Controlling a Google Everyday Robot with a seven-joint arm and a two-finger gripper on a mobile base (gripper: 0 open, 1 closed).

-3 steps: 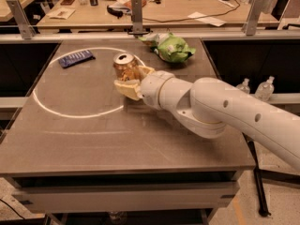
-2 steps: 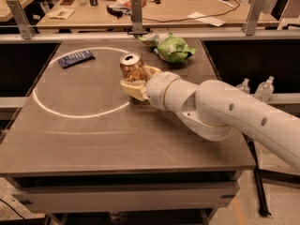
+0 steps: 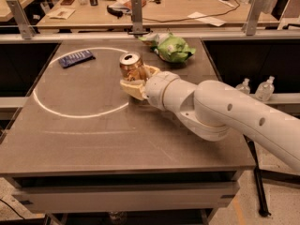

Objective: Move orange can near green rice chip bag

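Observation:
Next, my gripper releases the orange can on the grey table (image 3: pixel 169 75), just in front of the green rice chip bag.
The orange can (image 3: pixel 131 65) stands upright in the middle of the grey table (image 3: pixel 112 139), its silver top showing. My gripper (image 3: pixel 135 81) is shut on the orange can, its cream fingers wrapped around the can's lower part. The white arm reaches in from the right. The green rice chip bag (image 3: pixel 172 48) lies wrinkled at the table's far edge, up and to the right of the can, about a can's width away.
A flat dark blue wrapper (image 3: pixel 77 58) lies at the far left inside a white circle (image 3: pixel 56 111) drawn on the table. Two clear bottles (image 3: pixel 255 87) stand on a ledge to the right. A cluttered wooden bench (image 3: pixel 164 6) runs behind the table.
My gripper has carried the orange can to the right and a little farther back, closer to the green rice chip bag. The bag and wrapper have not moved.

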